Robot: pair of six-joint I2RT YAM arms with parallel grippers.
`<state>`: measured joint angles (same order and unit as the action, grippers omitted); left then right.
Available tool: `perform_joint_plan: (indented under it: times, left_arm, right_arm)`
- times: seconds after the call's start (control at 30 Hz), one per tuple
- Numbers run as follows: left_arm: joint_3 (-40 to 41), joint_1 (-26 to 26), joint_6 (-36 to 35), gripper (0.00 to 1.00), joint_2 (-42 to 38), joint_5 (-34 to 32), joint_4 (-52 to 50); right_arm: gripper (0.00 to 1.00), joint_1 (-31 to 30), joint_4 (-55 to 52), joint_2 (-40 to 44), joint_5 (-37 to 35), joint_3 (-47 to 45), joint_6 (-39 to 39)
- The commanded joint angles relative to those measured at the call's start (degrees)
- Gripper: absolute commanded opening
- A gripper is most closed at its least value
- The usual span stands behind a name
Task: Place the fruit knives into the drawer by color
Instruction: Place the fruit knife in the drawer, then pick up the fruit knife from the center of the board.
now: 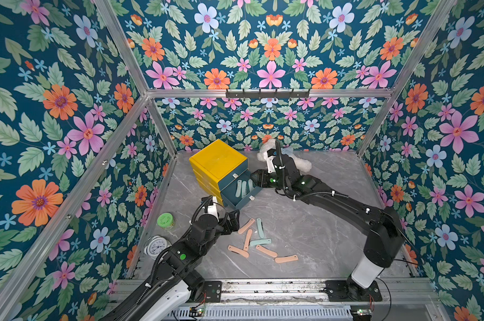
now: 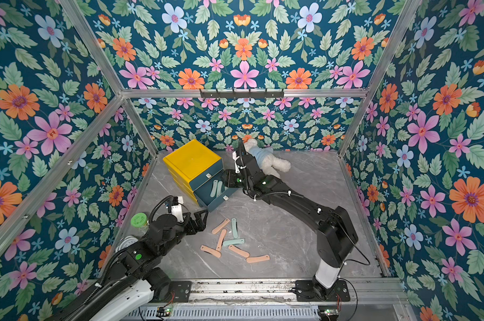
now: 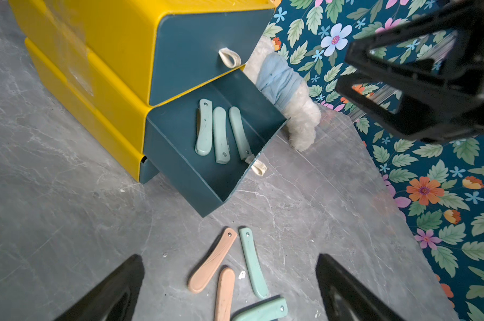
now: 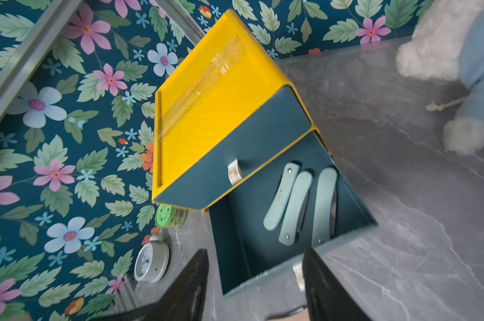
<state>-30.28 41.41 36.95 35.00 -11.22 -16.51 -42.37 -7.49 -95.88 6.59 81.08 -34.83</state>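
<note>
Next, I close my left gripper on the middle of the loose teal knife (image 1: 260,228) (image 3: 253,262) nearest the open drawer, because that drawer already has teal knives in it.
A yellow cabinet (image 1: 217,159) holds teal drawers. Its middle drawer (image 1: 245,202) is pulled out, and three pale teal fruit knives (image 1: 243,187) lie side by side in it, also seen in the wrist views (image 3: 220,134) (image 4: 295,208). My right gripper (image 1: 253,178) (image 4: 256,251) hovers over the drawer's right side, open and holding nothing. Several loose fruit knives lie on the table in front: pink ones (image 1: 246,225) (image 1: 286,259) and teal ones (image 1: 259,228) (image 1: 260,242). My left gripper (image 1: 234,221) (image 3: 230,257) is wide open just left of them, above a pink knife (image 3: 211,261) and a teal knife (image 3: 253,262).
A white plush toy in blue cloth (image 2: 266,159) lies at the back behind my right arm. A green-lidded jar (image 1: 166,221) and a small alarm clock (image 1: 157,246) stand by the left wall. The top drawer (image 3: 193,55) is closed, with a loop pull.
</note>
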Motion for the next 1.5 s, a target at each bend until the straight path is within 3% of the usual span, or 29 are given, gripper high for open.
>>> perform_joint_plan:
  times: [0.0, 0.23, 0.47, 0.6, 0.9, 1.47]
  left_arm:
    - [-1.5, 0.1, -1.9, 0.99, 1.9, 2.0, 1.3]
    - [-2.0, 1.2, -3.2, 0.98, 8.1, 7.8, 4.7]
    - [-2.5, 12.2, -2.5, 0.96, 18.1, 4.3, 8.1]
    - [-1.2, 14.0, -0.7, 0.89, 24.7, 7.7, 12.1]
    - [-3.3, 14.2, 0.0, 0.74, 37.4, 9.6, 14.6]
    - [-11.9, 13.2, -2.0, 0.6, 53.2, 7.3, 11.1]
  right_arm:
    - [0.57, -0.1, 5.5, 5.7, 1.2, -6.7, -1.9]
    - [0.58, -0.2, 7.4, 21.8, -0.8, -26.4, -4.8]
    - [0.58, -0.1, 1.5, 37.6, -7.1, -40.2, -7.6]
    - [0.58, -0.2, -1.2, 44.0, -8.7, -44.5, -8.4]
    - [0.58, -0.1, -2.2, 47.0, -10.0, -47.3, -9.2]
    - [0.58, -0.1, -4.2, 53.0, -11.3, -50.3, -8.8]
